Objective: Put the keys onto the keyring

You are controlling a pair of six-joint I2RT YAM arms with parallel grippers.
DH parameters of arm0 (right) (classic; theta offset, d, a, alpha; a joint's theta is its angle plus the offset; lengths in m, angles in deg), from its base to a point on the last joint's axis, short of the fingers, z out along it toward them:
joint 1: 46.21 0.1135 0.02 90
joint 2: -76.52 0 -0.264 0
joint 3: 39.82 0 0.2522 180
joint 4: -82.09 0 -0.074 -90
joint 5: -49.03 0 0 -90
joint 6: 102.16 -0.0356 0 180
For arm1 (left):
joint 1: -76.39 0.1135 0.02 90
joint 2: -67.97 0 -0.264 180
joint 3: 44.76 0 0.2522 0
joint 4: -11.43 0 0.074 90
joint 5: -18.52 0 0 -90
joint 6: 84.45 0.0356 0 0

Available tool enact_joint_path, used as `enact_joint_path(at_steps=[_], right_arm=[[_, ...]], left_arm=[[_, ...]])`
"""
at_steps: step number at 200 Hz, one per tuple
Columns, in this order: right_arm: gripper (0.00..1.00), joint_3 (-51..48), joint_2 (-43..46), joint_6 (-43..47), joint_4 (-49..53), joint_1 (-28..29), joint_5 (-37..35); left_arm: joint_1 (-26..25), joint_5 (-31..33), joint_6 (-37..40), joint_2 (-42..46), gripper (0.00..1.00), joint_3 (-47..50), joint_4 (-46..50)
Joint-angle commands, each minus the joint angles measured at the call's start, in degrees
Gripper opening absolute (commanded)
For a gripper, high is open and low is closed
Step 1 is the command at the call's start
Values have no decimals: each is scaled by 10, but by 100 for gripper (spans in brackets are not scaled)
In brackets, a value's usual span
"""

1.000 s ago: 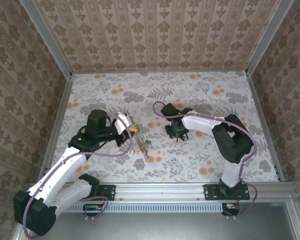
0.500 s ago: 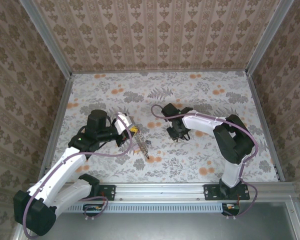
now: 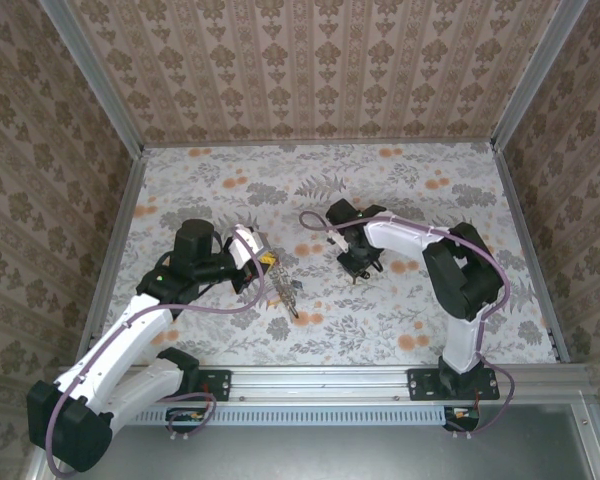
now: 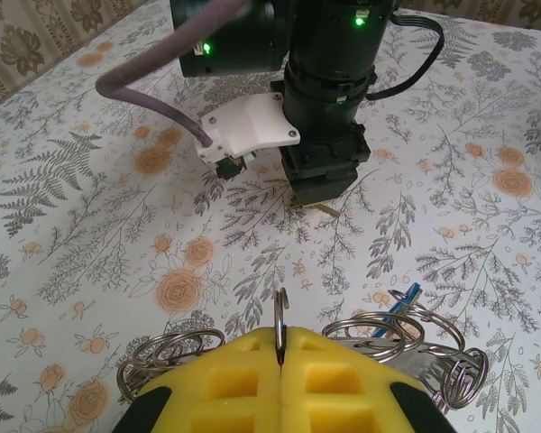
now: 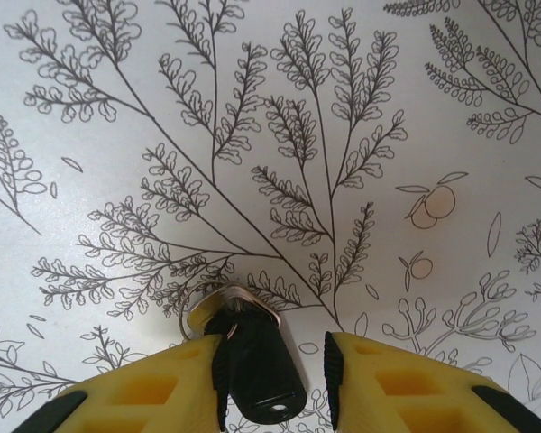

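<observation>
My right fingers straddle the key's black head; they should shift to take the small ring [image 5: 236,294] before bringing it to the keyring.
My left gripper [image 4: 280,347] is shut on the keyring [image 4: 280,311], a thin silvery ring held edge-on between the yellow pads. More silvery rings [image 4: 379,327] and a blue key [image 4: 398,302] hang beside it. From above, this bundle [image 3: 280,288] trails toward the table from the left gripper [image 3: 263,268]. My right gripper [image 5: 275,361] points down at the table near the middle [image 3: 360,268]. It is open, with a black-headed key [image 5: 257,365] lying between its fingers. The key rests against the left finger, with a gap on the right. A small ring [image 5: 194,316] sits at the key's far end.
The flowered tablecloth [image 3: 430,300] covers the table, which has wallpapered walls on three sides. The right arm's wrist and cable [image 4: 325,108] stand just beyond the left gripper. Metal rails [image 3: 320,380] run along the near edge.
The right gripper's jaws have spread apart around the black key, and its wrist has shifted slightly to the right. The left arm and keyring have not moved.
</observation>
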Motion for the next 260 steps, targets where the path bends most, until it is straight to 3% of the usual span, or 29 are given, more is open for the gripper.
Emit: enact_joint_path(at_steps=[1, 124, 150, 196, 232, 260], right_arm=[[36, 23, -12, 21, 20, -5, 44], [49, 37, -32, 36, 38, -5, 69], [46, 29, -25, 40, 35, -5, 59], [27, 34, -34, 37, 32, -5, 35], [28, 32, -22, 31, 24, -5, 45], [20, 29, -16, 30, 21, -6, 51]], left_arm=[[2, -6, -4, 8, 0, -3, -22], [2, -6, 0, 8, 0, -3, -18], [2, -5, 0, 9, 0, -3, -17], [2, -6, 0, 10, 0, -3, -16], [1, -5, -1, 12, 0, -3, -17], [1, -4, 0, 12, 0, -3, -17]])
